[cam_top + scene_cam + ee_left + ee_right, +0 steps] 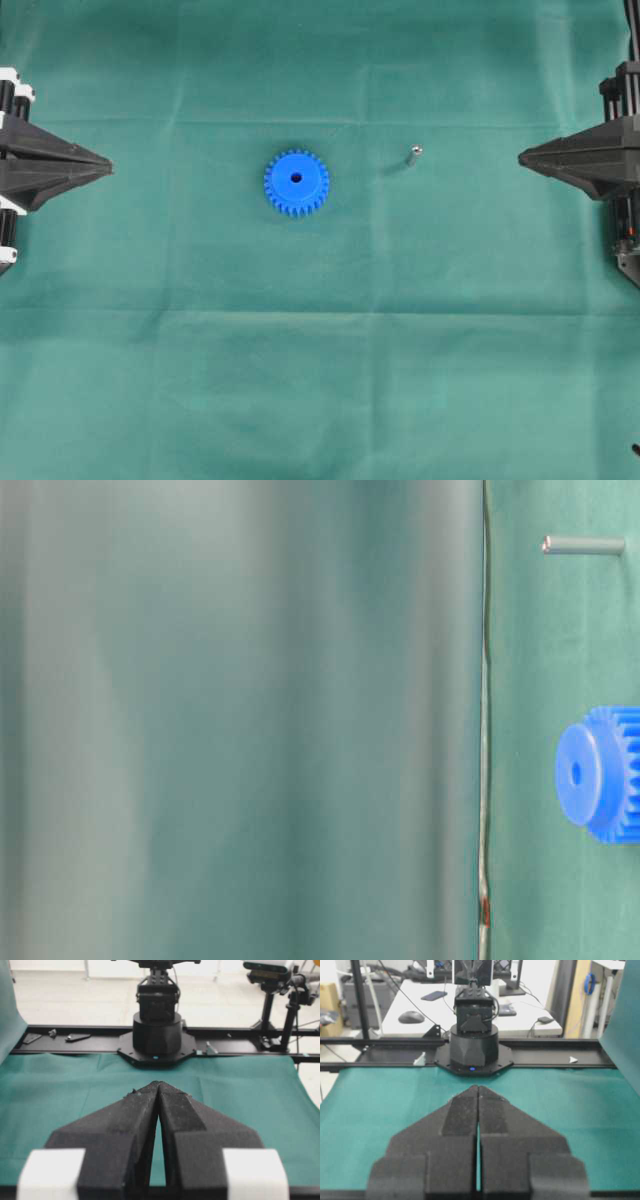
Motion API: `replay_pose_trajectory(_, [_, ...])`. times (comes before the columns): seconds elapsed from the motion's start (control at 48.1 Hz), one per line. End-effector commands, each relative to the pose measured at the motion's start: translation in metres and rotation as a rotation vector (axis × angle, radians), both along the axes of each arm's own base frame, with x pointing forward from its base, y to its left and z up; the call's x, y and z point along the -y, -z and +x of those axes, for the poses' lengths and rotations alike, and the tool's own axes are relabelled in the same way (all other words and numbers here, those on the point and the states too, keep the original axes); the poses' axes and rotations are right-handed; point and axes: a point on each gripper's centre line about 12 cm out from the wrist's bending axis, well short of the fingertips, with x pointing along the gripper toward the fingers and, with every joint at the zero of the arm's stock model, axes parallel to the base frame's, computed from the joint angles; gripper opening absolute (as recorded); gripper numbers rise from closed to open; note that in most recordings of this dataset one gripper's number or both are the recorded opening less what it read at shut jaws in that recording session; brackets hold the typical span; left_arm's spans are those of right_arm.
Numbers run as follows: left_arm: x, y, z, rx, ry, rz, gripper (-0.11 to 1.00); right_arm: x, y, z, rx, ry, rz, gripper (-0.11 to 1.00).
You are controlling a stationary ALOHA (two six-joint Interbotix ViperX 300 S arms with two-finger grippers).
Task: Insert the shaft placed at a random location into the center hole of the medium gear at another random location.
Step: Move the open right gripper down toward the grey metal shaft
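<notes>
The robot's right gripper needs to close on the top end (416, 151) of the silver shaft that stands upright next to the blue medium gear.
The medium gear (296, 184), bright blue and toothed, lies flat near the middle of the green cloth, its dark center hole (296, 178) facing up. The table-level view shows the gear (598, 773) and its hole (575, 773) at the right edge. The shaft (413, 154), a tiny silver pin, stands upright to the gear's right; the same shaft (584, 546) is also in the table-level view. My left gripper (108, 168) sits shut at the left edge, far from both. My right gripper (522, 157) sits shut at the right edge, nearer the shaft. Both wrist views show tips (158, 1083) (478, 1087) touching, with nothing held.
A green cloth (320, 350) covers the whole table. Each wrist view looks across it to the opposite arm's black base (156, 1035) (472, 1045) on a black rail. A desk with a mouse (410, 1017) stands beyond the table.
</notes>
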Motion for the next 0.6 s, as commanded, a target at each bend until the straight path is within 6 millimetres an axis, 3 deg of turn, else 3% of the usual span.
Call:
replay_pose_trajectory(0.0, [0.000,-0.020,0.000,0.055,0.003,-0.008,0.00,0.002,-0.006,0.003,0.012,0.007,0.009,0.01])
replay_pose_trajectory(0.291, [0.000,-0.020,0.001,0.047,0.004,-0.026,0.00,0.015,0.008,0.017,-0.098,0.071,0.008,0.01])
replay_pose_trajectory(0.52, [0.000,-0.020,0.001,0.047,0.005,-0.022,0.00,0.030,0.034,0.032,-0.197,0.130,0.018,0.01])
replay_pose_trajectory(0.582, [0.000,-0.020,0.001,0.046,0.005,-0.022,0.00,0.034,0.043,0.037,-0.231,0.143,0.022,0.06])
